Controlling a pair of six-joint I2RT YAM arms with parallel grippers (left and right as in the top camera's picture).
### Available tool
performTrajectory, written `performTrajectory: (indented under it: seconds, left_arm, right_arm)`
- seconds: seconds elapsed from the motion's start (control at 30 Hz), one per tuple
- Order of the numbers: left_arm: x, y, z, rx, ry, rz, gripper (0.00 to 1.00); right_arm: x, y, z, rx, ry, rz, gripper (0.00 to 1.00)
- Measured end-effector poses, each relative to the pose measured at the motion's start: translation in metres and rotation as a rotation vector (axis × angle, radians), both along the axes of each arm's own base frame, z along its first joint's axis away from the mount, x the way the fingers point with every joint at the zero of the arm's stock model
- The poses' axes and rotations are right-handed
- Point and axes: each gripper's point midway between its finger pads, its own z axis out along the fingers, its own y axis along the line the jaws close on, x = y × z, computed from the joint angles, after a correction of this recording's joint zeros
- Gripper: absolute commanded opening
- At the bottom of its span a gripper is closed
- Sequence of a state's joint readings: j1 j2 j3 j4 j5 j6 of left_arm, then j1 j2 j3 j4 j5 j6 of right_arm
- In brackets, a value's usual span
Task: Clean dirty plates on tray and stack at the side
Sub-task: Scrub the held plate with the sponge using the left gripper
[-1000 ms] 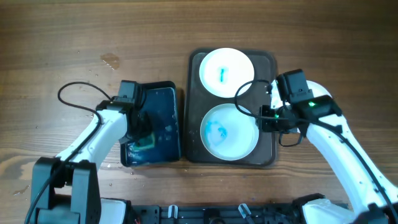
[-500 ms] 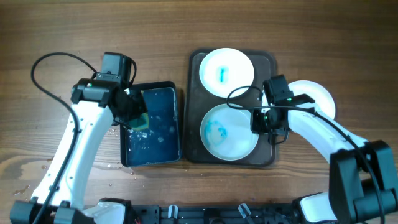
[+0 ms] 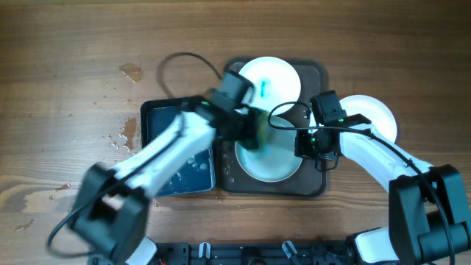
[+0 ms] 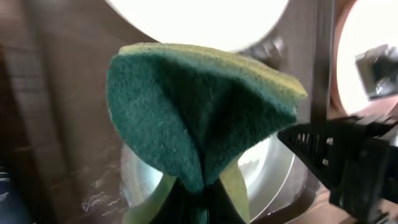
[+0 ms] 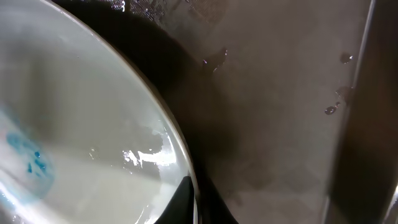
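Next, I let go of the green sponge with my left gripper in the dark blue tray (image 3: 168,157), on the side facing the water drops.
The dark brown tray (image 3: 319,184) holds two white plates. The far plate (image 3: 280,81) has a blue smear. The near plate (image 3: 276,163) also shows in the right wrist view (image 5: 81,137) with blue smears. My left gripper (image 3: 254,131) is shut on a green sponge (image 4: 199,106) and holds it over the near plate's left side. My right gripper (image 3: 304,143) is shut on the near plate's right rim (image 5: 186,180). A third, plain white plate (image 3: 372,114) lies on the table right of the tray.
A smaller dark blue tray (image 3: 158,118) lies left of the brown tray, wet inside. Water drops (image 3: 121,136) mark the wooden table to its left. The left arm's cable (image 3: 184,62) loops over the table.
My left arm has swung right from the blue tray, carrying the sponge onto the near plate. My right gripper has come down and closed on the plate's rim.
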State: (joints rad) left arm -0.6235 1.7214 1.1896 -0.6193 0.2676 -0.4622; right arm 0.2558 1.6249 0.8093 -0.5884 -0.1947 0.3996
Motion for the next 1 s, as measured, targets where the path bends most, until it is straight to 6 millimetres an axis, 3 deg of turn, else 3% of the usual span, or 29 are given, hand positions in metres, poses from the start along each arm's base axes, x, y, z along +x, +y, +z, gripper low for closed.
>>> performTrajectory:
  seconds: [0.1, 0.2, 0.27, 0.4, 0.5, 0.57, 0.67, 0.7, 0.8, 0.9, 1.0]
  left_arm:
    - [-0.025, -0.042, -0.048, 0.001, 0.099, -0.056, 0.04]
    - [-0.026, -0.045, -0.069, 0.009, 0.159, -0.023, 0.04]
    - [-0.025, -0.031, -0.071, 0.077, 0.167, 0.017, 0.04]
    - [-0.007, 0.027, -0.073, 0.302, 0.117, 0.141, 0.04]
    - [0.001, 0.038, -0.073, 0.336, 0.088, 0.171, 0.04]
    - [0.003, 0.030, -0.073, 0.277, 0.102, 0.166, 0.04]
    - [0.008, -0.014, -0.068, 0.033, 0.140, 0.105, 0.04]
    - [0.002, -0.038, -0.069, -0.035, 0.141, 0.049, 0.04]
    - [-0.026, -0.079, -0.069, -0.096, 0.145, -0.069, 0.04]
    - [-0.029, -0.071, -0.070, -0.078, 0.173, -0.076, 0.04]
    - [-0.024, -0.027, -0.075, 0.068, 0.221, 0.013, 0.04]
  right_arm:
    - [0.000, 0.000, 0.000, 0.000, 0.000, 0.000, 0.04]
    - [0.000, 0.000, 0.000, 0.000, 0.000, 0.000, 0.04]
    - [0.000, 0.000, 0.000, 0.000, 0.000, 0.000, 0.04]
    - [0.000, 0.003, 0.001, 0.016, 0.001, 0.005, 0.04]
    - [-0.001, 0.008, 0.001, 0.032, 0.000, 0.011, 0.04]
    - [-0.001, 0.007, 0.001, 0.028, 0.004, 0.006, 0.04]
    - [0.000, 0.000, 0.000, 0.008, 0.008, -0.022, 0.04]
    - [0.000, -0.001, 0.000, 0.006, 0.008, -0.023, 0.04]
    - [-0.001, -0.002, 0.000, 0.000, 0.010, -0.026, 0.04]
    - [-0.001, -0.002, 0.000, 0.000, 0.012, -0.026, 0.05]
    - [-0.002, 0.000, 0.000, 0.008, 0.014, -0.024, 0.04]
